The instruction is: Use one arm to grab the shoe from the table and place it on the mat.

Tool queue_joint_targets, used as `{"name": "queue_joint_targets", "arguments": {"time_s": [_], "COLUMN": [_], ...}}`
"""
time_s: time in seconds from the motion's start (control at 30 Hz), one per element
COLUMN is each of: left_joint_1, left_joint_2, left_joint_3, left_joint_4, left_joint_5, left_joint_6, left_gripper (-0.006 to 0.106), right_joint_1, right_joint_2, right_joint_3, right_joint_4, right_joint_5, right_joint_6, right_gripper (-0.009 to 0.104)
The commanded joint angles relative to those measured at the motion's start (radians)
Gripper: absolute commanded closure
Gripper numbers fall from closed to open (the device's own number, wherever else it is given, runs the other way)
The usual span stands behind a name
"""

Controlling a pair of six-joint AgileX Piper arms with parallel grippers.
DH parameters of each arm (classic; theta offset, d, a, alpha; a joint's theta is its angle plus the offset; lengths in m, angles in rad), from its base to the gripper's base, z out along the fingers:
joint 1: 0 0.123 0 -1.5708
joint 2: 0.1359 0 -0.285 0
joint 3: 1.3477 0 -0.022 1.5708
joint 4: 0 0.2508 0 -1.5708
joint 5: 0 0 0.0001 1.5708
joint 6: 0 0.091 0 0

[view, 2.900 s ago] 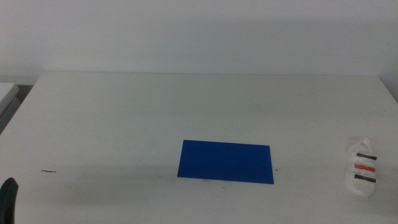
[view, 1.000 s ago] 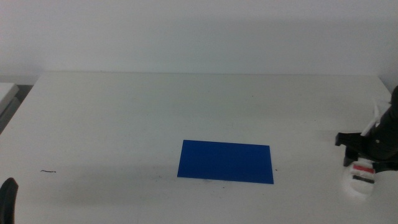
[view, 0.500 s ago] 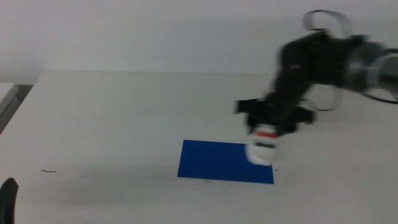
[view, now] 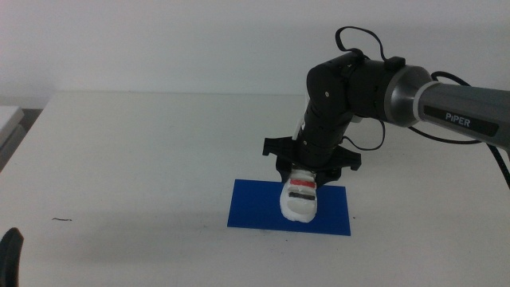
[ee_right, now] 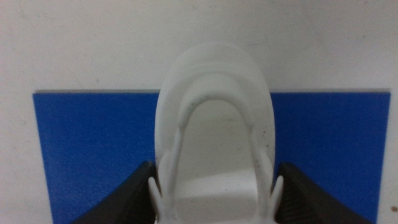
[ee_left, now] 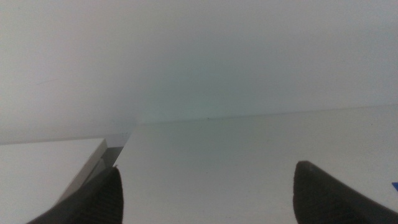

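Observation:
My right gripper will let go of the white shoe on the middle of the dark blue mat [view: 286, 202] [ee_right: 207, 174].
My right arm [view: 374, 84] reaches in from the right over the white table [view: 143, 151]. Its gripper [view: 312, 169] is shut on the white shoe [view: 300, 195] with dark and red straps. It holds the shoe roughly level, toe to the front, over the middle of the dark blue mat [view: 255, 209]. I cannot tell whether the shoe touches the mat. In the right wrist view the shoe [ee_right: 214, 118] sits between the jaws of the right gripper [ee_right: 214, 202], with the mat [ee_right: 93, 143] beneath it. My left gripper [view: 9, 255] waits at the bottom left, and the left wrist view shows it [ee_left: 208, 199] open and empty.
A small dark mark [view: 62, 219] lies on the table near the left front. Another white surface [view: 9, 118] stands beyond the table's left edge. The right arm's black cable [view: 358, 40] loops above its wrist.
The right arm came in, took the shoe from the table's right front and carried it left. Half a second ago the shoe was at the mat's right end; now it is lower, over the mat's middle.

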Motion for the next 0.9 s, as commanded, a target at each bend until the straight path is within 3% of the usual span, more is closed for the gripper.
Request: {"name": "queue_joint_targets", "arguments": {"time_s": [0.0, 0.2, 0.3, 0.5, 0.63, 0.87], "left_joint_1": [0.000, 0.000, 0.000, 0.000, 0.000, 0.000], "left_joint_2": [0.005, 0.005, 0.005, 0.005, 0.005, 0.005], "left_joint_3": [0.000, 0.000, 0.000, 0.000, 0.000, 0.000], "left_joint_4": [-0.004, -0.004, -0.004, -0.004, -0.004, -0.004], "left_joint_5": [-0.013, -0.013, -0.013, -0.013, -0.013, -0.013], "left_joint_6": [-0.001, -0.001, -0.001, -0.001, -0.001, -0.001], "left_gripper": [0.007, 0.007, 0.007, 0.007, 0.007, 0.007], "right_joint_1": [0.001, 0.001, 0.001, 0.003, 0.013, 0.011], "right_joint_2": [-0.007, -0.007, -0.007, -0.007, -0.007, -0.005], "right_joint_3": [-0.008, -0.008, -0.008, -0.008, -0.008, -0.008], "right_joint_4": [-0.011, -0.022, 0.000, 0.000, 0.000, 0.037], "right_joint_5": [-0.025, -0.046, -0.024, -0.019, 0.074, 0.085], "right_joint_6": [0.002, -0.014, 0.249, 0.989, 1.428, 1.450], "right_gripper": [0.090, 0.090, 0.090, 0.090, 0.090, 0.090]}}
